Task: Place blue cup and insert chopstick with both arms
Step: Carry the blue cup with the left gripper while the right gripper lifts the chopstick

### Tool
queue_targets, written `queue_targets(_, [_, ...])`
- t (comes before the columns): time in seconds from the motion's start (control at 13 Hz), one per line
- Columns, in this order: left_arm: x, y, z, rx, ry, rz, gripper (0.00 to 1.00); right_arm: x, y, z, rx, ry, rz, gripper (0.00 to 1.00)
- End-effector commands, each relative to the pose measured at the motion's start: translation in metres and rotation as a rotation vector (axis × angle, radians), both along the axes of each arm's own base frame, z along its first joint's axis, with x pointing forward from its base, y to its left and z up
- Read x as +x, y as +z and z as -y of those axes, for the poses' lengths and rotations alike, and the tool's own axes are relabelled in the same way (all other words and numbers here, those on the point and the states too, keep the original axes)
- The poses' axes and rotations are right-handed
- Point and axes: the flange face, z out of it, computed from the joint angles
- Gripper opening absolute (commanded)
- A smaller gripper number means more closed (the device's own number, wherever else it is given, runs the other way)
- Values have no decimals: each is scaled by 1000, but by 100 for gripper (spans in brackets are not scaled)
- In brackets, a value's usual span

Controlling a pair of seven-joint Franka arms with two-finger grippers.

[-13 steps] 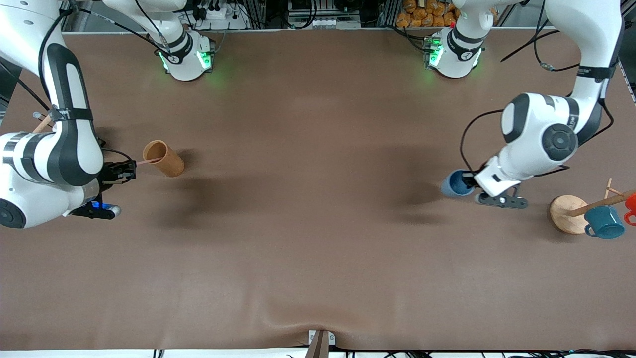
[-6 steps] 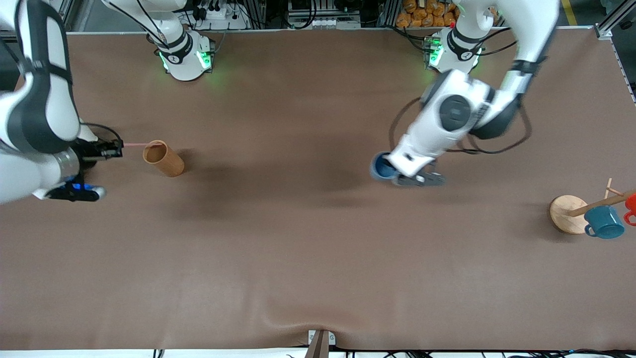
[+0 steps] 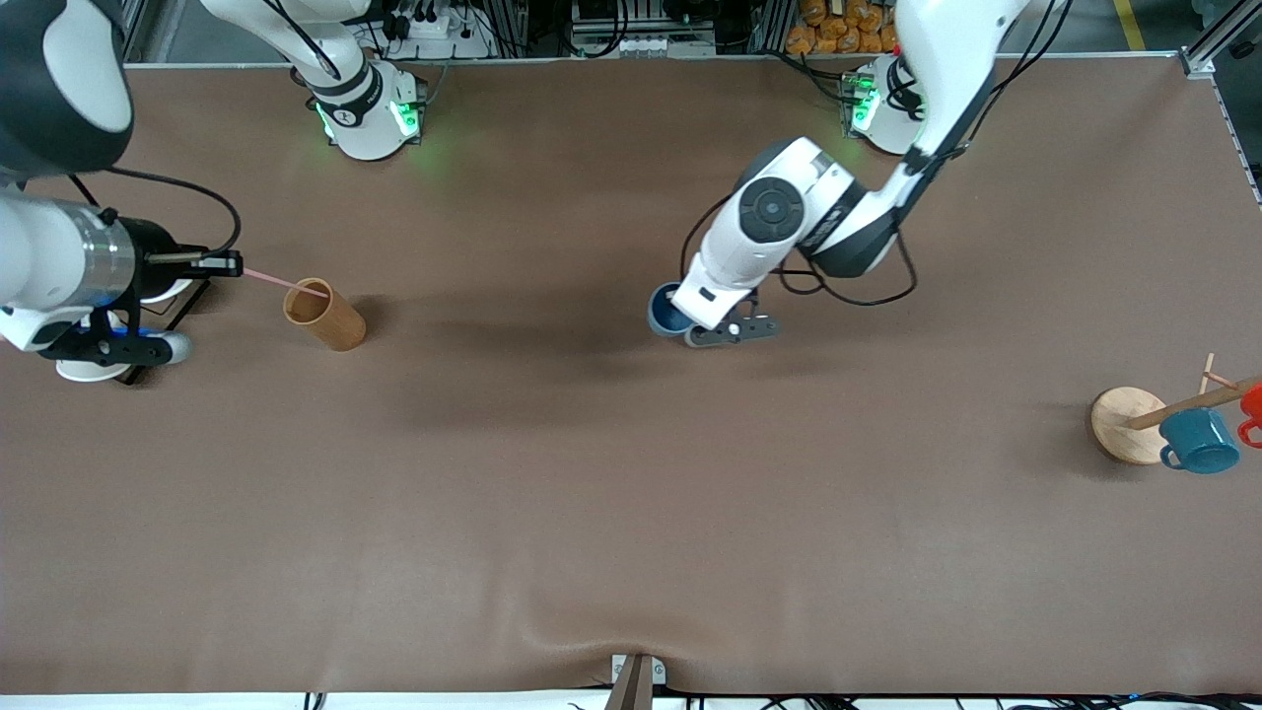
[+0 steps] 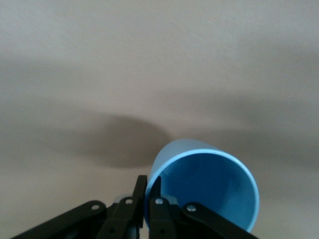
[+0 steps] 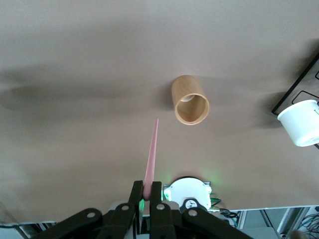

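Observation:
My right gripper will leave the chopstick in the blue cup on the table (image 3: 633, 314) beside my left gripper, toward the brown cup.
My left gripper (image 3: 690, 318) is shut on the rim of the blue cup (image 3: 663, 314) and holds it in the air over the middle of the table. In the left wrist view the cup (image 4: 209, 191) tilts with its blue inside showing, and the left gripper (image 4: 148, 191) pinches its wall, one finger inside and one outside. My right gripper (image 3: 237, 264) is shut on the thick end of the pale pink chopstick (image 3: 286, 282), whose tip reaches over the brown cup's mouth. The right wrist view shows the chopstick (image 5: 151, 157) sticking out from the right gripper (image 5: 148, 191).
A brown cylindrical cup (image 3: 323, 314) stands toward the right arm's end, and also shows in the right wrist view (image 5: 190, 99). Two white cups on a black rack sit under the right arm. A wooden mug rack (image 3: 1124, 424) with a teal mug (image 3: 1198, 441) and a red mug (image 3: 1252, 409) stands at the left arm's end.
My left arm has carried the blue cup from near the mug rack to over the middle of the table. My right arm has lifted and swung with the chopstick; its tip stays by the brown cup.

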Motion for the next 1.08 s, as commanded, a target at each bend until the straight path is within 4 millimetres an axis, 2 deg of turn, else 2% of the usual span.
queue_targets(0.0, [-10, -9, 28, -14, 32, 21, 0, 5, 3, -31, -15, -91, 35, 0])
queue_targets(0.38, [-29, -28, 54, 71, 83, 107, 1, 16, 4, -67, 124, -376, 23, 0])
queue_targets(0.46, [-30, -31, 55, 81, 96, 115, 27, 14, 1, -84, 115, -402, 17, 0])
queue_targets(0.54, [-28, -29, 55, 81, 115, 118, 81, 14, -3, -98, 107, -431, 25, 0])
queue_targets(0.62, [-26, -22, 58, 72, 118, 128, 100, 13, -9, -113, 96, -454, 24, 0])
queue_targets(0.77, [-13, -4, 52, 60, 141, 153, 100, 9, -18, -138, 81, -486, 25, 0])
queue_targets(0.85, [-4, 17, 46, 49, 154, 184, 100, 6, -24, -151, 67, -512, 19, 0])
queue_targets(1.0, [27, 61, 21, 63, 204, 225, 100, -6, -33, -197, 32, -548, 2, 0])
